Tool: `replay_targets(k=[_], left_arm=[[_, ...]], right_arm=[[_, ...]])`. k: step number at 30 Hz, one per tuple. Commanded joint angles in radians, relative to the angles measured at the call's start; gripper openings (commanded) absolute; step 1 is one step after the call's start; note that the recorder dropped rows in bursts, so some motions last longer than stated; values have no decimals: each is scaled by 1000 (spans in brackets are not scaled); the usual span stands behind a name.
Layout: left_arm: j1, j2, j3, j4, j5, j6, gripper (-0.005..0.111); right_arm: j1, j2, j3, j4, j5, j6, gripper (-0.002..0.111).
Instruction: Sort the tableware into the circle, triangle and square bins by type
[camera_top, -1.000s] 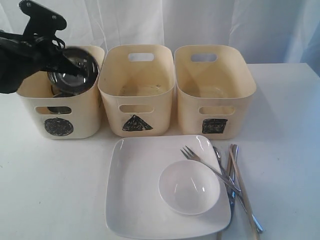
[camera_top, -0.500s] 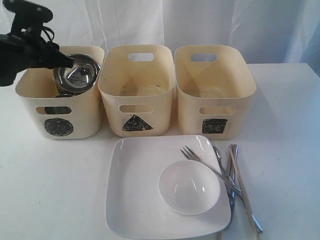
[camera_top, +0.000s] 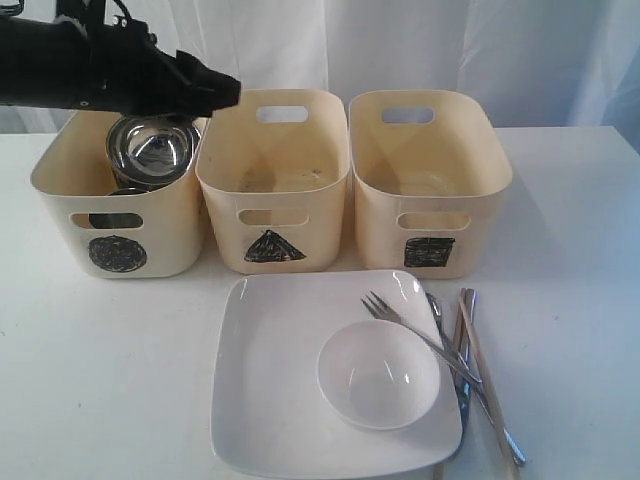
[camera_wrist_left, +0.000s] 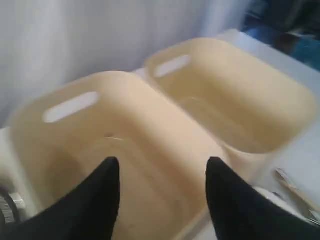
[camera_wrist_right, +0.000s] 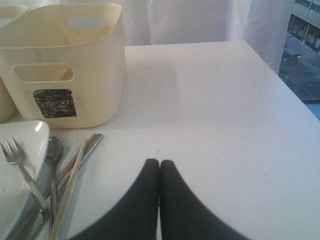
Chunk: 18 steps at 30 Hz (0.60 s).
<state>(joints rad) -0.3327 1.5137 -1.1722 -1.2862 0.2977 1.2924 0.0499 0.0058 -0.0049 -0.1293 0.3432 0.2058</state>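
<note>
Next, I bring my left gripper over to the small white bowl and close it on the bowl's rim (camera_top: 333, 339), on the side toward the triangle bin.
The circle bin (camera_top: 60, 215) at the left holds a steel bowl (camera_top: 152, 150) tilted on top of other steel pieces. My left gripper (camera_top: 225, 92) hangs open and empty above the near rim of the triangle bin (camera_top: 272, 180); in its wrist view the fingers (camera_wrist_left: 107, 185) spread over that bin (camera_wrist_left: 125, 145). The square bin (camera_top: 430, 180) stands at the right. A small white bowl (camera_top: 378, 373) sits on the square white plate (camera_top: 270, 380). A fork (camera_top: 415, 332), other cutlery (camera_top: 462, 345) and chopsticks (camera_top: 488, 390) lie by its right side. My right gripper (camera_wrist_right: 160, 163) is shut, empty, over bare table.
A white curtain (camera_top: 400, 45) hangs behind the bins. The right wrist view shows the square bin (camera_wrist_right: 65, 65), chopsticks (camera_wrist_right: 75, 165), a spoon (camera_wrist_right: 54, 150) and the fork (camera_wrist_right: 20, 165) off to one side, with the table's edge (camera_wrist_right: 280, 75) beyond.
My left gripper let the steel bowl go into the circle bin, opened, and swung right over the triangle bin. The right gripper stayed shut.
</note>
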Motion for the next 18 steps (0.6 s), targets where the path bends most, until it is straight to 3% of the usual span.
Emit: replay_targets(k=[1,10,18], left_arm=[[1,-12,-5,14,286,-50,57],[-29,46,5,160,535,-268,57],[-152,133,45,213,502,-270,56]], right_arm=[[-1,-6,5,0,-8,-7,0],[-1,-6,5,0,-8,-7,0],[-1,-6,5,0,-8,-7,0]])
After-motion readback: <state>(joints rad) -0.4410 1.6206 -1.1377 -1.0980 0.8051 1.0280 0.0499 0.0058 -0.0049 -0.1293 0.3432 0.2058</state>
